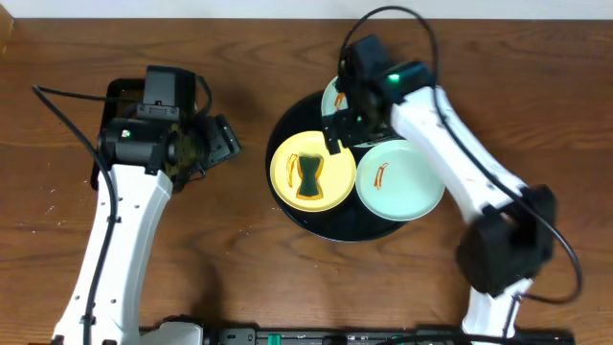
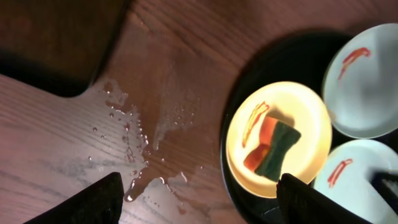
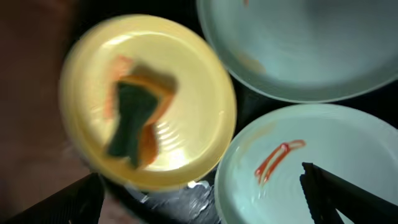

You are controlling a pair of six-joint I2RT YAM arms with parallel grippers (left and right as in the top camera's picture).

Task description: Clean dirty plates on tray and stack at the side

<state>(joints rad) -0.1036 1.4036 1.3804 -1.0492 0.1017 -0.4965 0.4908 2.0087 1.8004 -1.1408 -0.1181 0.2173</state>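
Note:
The yellow plate sits loose under the sponge, so before my left gripper wipes, my right gripper will pinch the yellow plate's rim (image 1: 351, 161) beside the mint plates.
The round black tray (image 1: 292, 120) holds three plates. The pale yellow plate (image 1: 287, 163) carries a green and orange sponge (image 1: 311, 175) and a sauce streak. One mint plate (image 1: 412, 187) with an orange streak lies at the tray's right. The other mint plate (image 1: 332, 96) is partly hidden under my right arm. My right gripper (image 1: 337, 137) is open and empty, above the yellow plate's far edge. My left gripper (image 1: 230, 144) is open and empty, left of the tray. The right wrist view shows the yellow plate (image 3: 186, 81), sponge (image 3: 134, 121) and streaked mint plate (image 3: 323, 143).
A rectangular black tray (image 1: 120, 96) lies at the far left under my left arm. In the left wrist view, spilled water (image 2: 140, 149) wets the wood between that tray (image 2: 50, 43) and the round tray (image 2: 249, 87).

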